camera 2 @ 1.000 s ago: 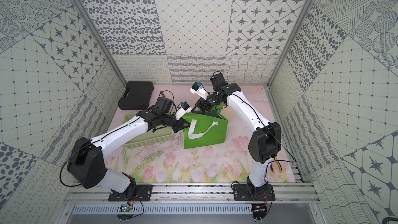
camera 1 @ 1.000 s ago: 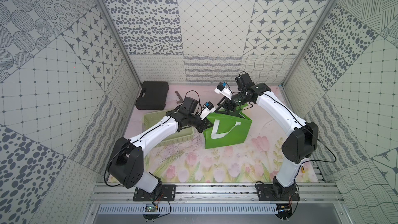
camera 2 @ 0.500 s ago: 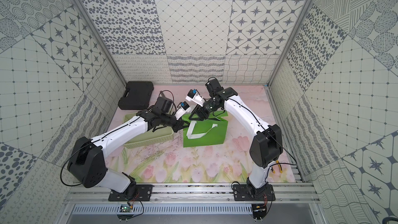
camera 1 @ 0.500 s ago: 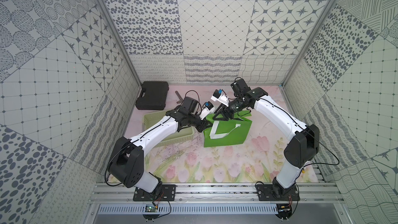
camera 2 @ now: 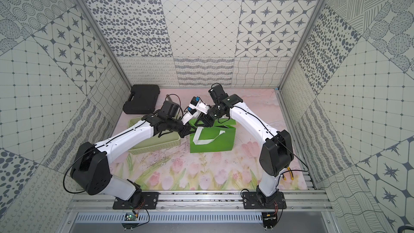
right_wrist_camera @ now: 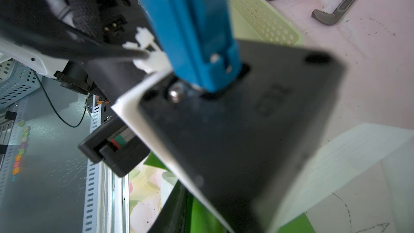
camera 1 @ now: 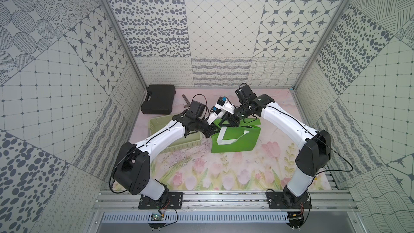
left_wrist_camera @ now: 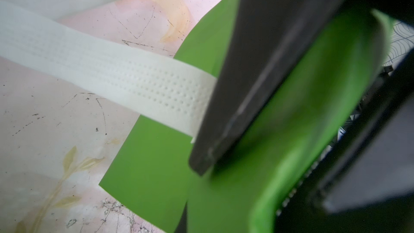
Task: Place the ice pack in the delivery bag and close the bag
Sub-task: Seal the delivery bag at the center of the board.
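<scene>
Both of the robot's grippers crowd one corner of the delivery bag while the other end of the bag's rim gapes, so the left gripper should open and grab the bag's rim nearer that end (camera 1: 243,125).
The delivery bag (camera 1: 237,141) (camera 2: 214,141) stands mid-table, bright green with a white strap (camera 1: 230,137) draped over its front. My left gripper (camera 1: 211,132) (camera 2: 186,131) is at the bag's left upper corner. In the left wrist view green fabric (left_wrist_camera: 291,119) runs between my right gripper's dark fingers (left_wrist_camera: 246,86), while my left gripper is shut on the rim. My right gripper (camera 1: 228,122) (camera 2: 203,122) straddles the rim near the same corner. The left arm's camera block (right_wrist_camera: 235,131) hides its jaws. The ice pack is out of view.
A pale green basket (camera 1: 160,128) (right_wrist_camera: 257,14) lies under my left forearm, left of the bag. A black case (camera 1: 159,100) sits at the back left, with a dark wrench (camera 1: 186,101) (right_wrist_camera: 340,5) beside it. The floral mat (camera 1: 212,171) spreads in front.
My right gripper has swung left and down from the bag's back edge to just above the left gripper. The left arm has held still on the rim.
</scene>
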`<state>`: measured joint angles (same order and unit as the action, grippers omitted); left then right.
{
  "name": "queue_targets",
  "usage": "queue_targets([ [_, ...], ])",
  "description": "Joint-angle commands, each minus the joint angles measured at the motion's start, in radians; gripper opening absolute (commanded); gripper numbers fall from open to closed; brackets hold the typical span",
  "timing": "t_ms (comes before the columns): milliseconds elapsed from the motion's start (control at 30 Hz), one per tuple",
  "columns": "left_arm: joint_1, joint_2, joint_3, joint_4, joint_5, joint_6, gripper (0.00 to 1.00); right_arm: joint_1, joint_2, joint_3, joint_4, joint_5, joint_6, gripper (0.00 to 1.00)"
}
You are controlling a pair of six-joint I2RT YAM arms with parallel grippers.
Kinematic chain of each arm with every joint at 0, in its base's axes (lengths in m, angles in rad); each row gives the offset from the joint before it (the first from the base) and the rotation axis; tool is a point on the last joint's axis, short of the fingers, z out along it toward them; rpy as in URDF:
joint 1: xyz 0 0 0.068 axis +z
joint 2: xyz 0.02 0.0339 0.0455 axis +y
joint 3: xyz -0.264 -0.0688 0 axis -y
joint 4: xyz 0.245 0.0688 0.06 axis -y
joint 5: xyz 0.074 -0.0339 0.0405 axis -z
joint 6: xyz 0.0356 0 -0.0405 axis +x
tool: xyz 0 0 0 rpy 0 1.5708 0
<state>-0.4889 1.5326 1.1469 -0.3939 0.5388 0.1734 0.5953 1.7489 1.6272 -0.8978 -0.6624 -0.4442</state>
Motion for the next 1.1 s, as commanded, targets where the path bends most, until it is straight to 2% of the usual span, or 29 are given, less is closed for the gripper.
queue_targets([
  [0, 0.0, -0.003, 0.014, 0.103, 0.046, -0.017, 0.0, 0.032, -0.017, -0.04, 0.036, 0.006, 0.034, 0.24],
  [167, -0.001, -0.022, 0.003, 0.098, 0.044, -0.032, 0.0, 0.036, -0.025, -0.07, 0.107, 0.031, 0.087, 0.12],
  [267, 0.0, -0.045, -0.017, 0.097, 0.038, -0.05, 0.08, 0.04, -0.041, -0.103, 0.166, 0.05, 0.114, 0.04],
  [333, 0.0, -0.064, -0.026, 0.079, 0.037, -0.066, 0.17, 0.044, -0.05, -0.119, 0.192, 0.063, 0.121, 0.02],
  [433, 0.0, -0.107, -0.045, 0.045, 0.037, -0.092, 0.39, 0.045, -0.063, -0.141, 0.228, 0.083, 0.133, 0.0],
  [533, 0.008, -0.156, -0.066, 0.035, 0.037, -0.124, 0.46, 0.046, -0.069, -0.152, 0.249, 0.107, 0.142, 0.0],
  [600, 0.022, -0.178, -0.075, 0.047, 0.042, -0.151, 0.46, 0.047, -0.071, -0.158, 0.256, 0.105, 0.142, 0.0],
  [767, 0.056, -0.167, -0.055, 0.08, 0.065, -0.192, 0.36, 0.05, -0.078, -0.171, 0.263, 0.094, 0.138, 0.0],
  [933, 0.085, -0.143, -0.021, 0.094, 0.133, -0.229, 0.37, 0.05, -0.091, -0.186, 0.266, 0.115, 0.128, 0.0],
  [1033, 0.086, -0.134, -0.018, 0.101, 0.141, -0.223, 0.31, 0.049, -0.095, -0.19, 0.267, 0.113, 0.127, 0.0],
  [1067, 0.087, -0.128, -0.014, 0.097, 0.141, -0.221, 0.25, 0.05, -0.096, -0.191, 0.269, 0.113, 0.127, 0.0],
])
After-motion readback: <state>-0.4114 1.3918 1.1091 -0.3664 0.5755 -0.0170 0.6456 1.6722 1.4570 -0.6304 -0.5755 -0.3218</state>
